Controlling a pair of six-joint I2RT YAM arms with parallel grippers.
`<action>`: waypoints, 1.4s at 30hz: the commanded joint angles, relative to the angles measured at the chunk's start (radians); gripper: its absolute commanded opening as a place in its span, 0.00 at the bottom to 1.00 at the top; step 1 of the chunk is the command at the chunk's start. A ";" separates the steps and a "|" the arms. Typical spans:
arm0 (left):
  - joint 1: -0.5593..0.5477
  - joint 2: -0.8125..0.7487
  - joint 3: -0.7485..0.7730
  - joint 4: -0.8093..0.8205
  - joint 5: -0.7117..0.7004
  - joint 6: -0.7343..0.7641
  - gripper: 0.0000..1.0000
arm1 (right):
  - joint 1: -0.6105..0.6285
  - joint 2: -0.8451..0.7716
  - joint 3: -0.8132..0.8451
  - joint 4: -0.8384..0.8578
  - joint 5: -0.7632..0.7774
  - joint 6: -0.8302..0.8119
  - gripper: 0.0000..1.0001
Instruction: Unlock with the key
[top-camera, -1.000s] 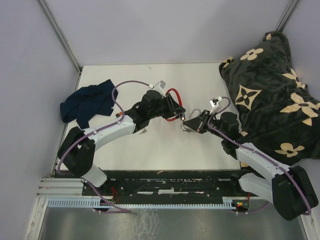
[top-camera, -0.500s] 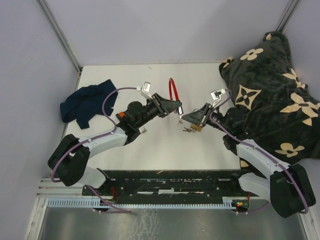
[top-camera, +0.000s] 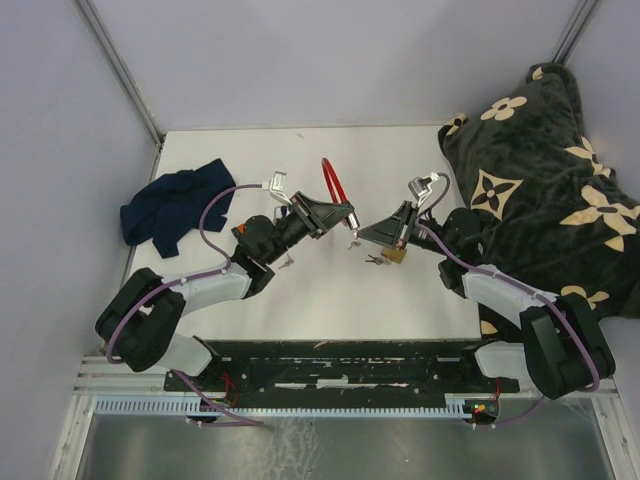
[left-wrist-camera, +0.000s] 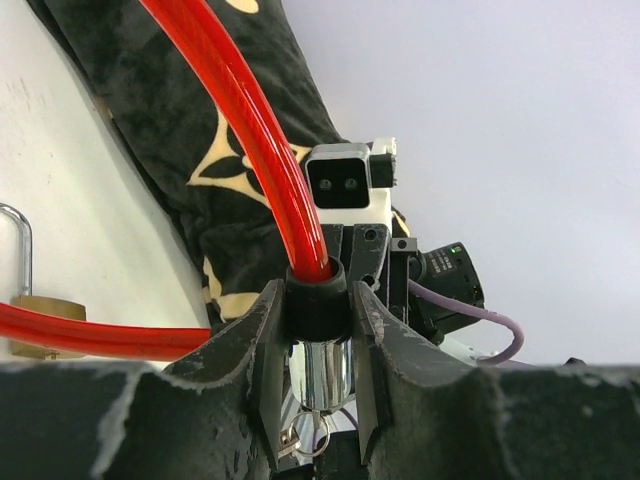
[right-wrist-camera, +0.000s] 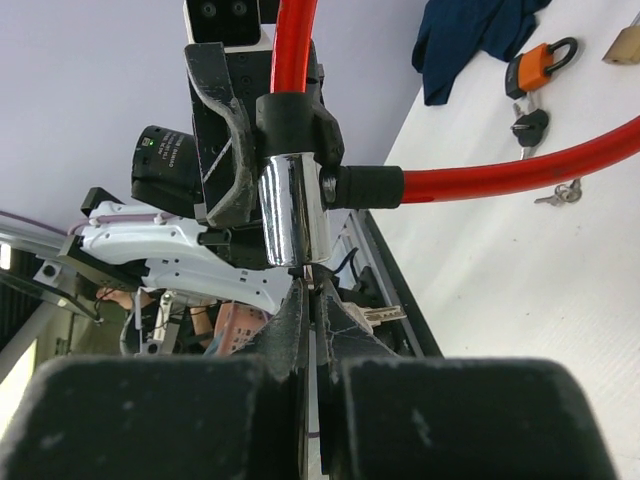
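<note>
My right gripper's wrist leans far over on its side at the key, so next I open, roll it back and retake the key's head (left-wrist-camera: 290, 436) for more turning.
My left gripper (top-camera: 343, 218) is shut on the red cable lock (top-camera: 329, 181) and holds it above the table. In the left wrist view the jaws (left-wrist-camera: 318, 335) clamp its black collar and chrome cylinder (left-wrist-camera: 320, 370), and the red cable (left-wrist-camera: 250, 130) arcs up and away. My right gripper (top-camera: 366, 236) faces it end on. In the right wrist view its fingers (right-wrist-camera: 312, 300) are shut on a key (right-wrist-camera: 316, 283) whose tip meets the lower end of the chrome cylinder (right-wrist-camera: 293, 210). A second key (right-wrist-camera: 388, 315) hangs from the ring beside it.
A brass padlock (top-camera: 393, 255) and loose keys (top-camera: 374, 260) lie under my right gripper. An orange padlock (right-wrist-camera: 540, 62), a black key (right-wrist-camera: 528, 125) and small keys (right-wrist-camera: 560, 192) lie near the left arm. A blue cloth (top-camera: 175, 205) lies at left. A dark patterned blanket (top-camera: 545, 180) fills the right.
The left gripper lifted the cable lock higher and tilted it so the red loop stands up. The right gripper rose and stayed at the cylinder's end.
</note>
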 joint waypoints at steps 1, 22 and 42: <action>-0.061 -0.033 0.035 0.277 0.287 -0.113 0.03 | -0.031 0.066 0.053 0.073 0.141 0.057 0.02; 0.015 -0.080 0.059 -0.040 0.184 -0.075 0.03 | -0.032 0.011 0.106 -0.188 0.117 -0.098 0.29; 0.069 -0.126 0.161 -0.511 0.034 -0.015 0.03 | -0.027 -0.263 0.189 -0.695 0.137 -0.715 0.62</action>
